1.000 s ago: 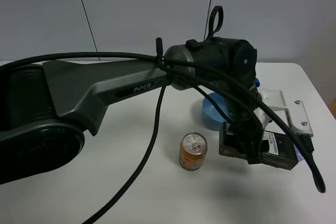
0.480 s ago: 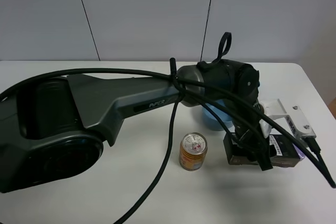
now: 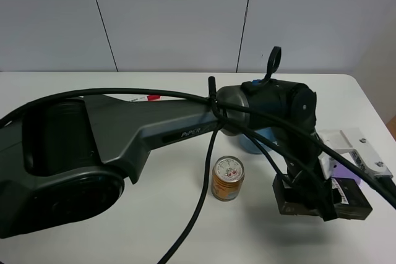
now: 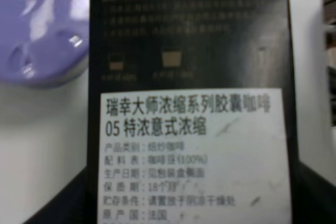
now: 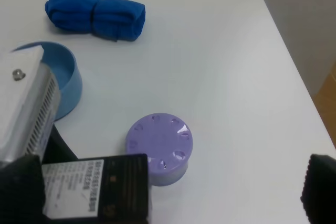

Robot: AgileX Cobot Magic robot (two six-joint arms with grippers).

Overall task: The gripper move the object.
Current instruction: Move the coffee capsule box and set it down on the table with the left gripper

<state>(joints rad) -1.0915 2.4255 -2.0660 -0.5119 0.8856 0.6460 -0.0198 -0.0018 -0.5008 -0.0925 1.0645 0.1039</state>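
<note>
The box, still held above the table's front, will be let go by my left gripper on the white table before the purple container (image 3: 304, 222), where it will sit close beside the orange can.
The black-and-dark-green box (image 3: 346, 205) with a white printed label is held above the right front of the white table (image 3: 111, 239). My left gripper (image 3: 312, 193), at the end of the dark grey PIPER arm, reaches across from the left and is shut on the box's middle. Its white flat piece (image 3: 357, 149) sticks out above the box. In the left wrist view the box (image 4: 189, 108) fills the frame, with dark fingers (image 4: 317, 198) at its sides. My right gripper (image 5: 170, 190) is open and empty above the box (image 5: 97, 187).
A purple lidded container (image 5: 160, 142) touches the box's far side. A light blue bowl (image 5: 63, 85) and a rolled blue cloth (image 5: 97, 14) lie behind. An orange can (image 3: 228, 178) stands left of the box. A red-capped marker (image 3: 146, 97) lies behind the arm. The table's right edge (image 5: 294, 77) is near.
My left gripper has carried the box to the right and toward the table's front, away from the can. The arm's shift has uncovered the marker.
</note>
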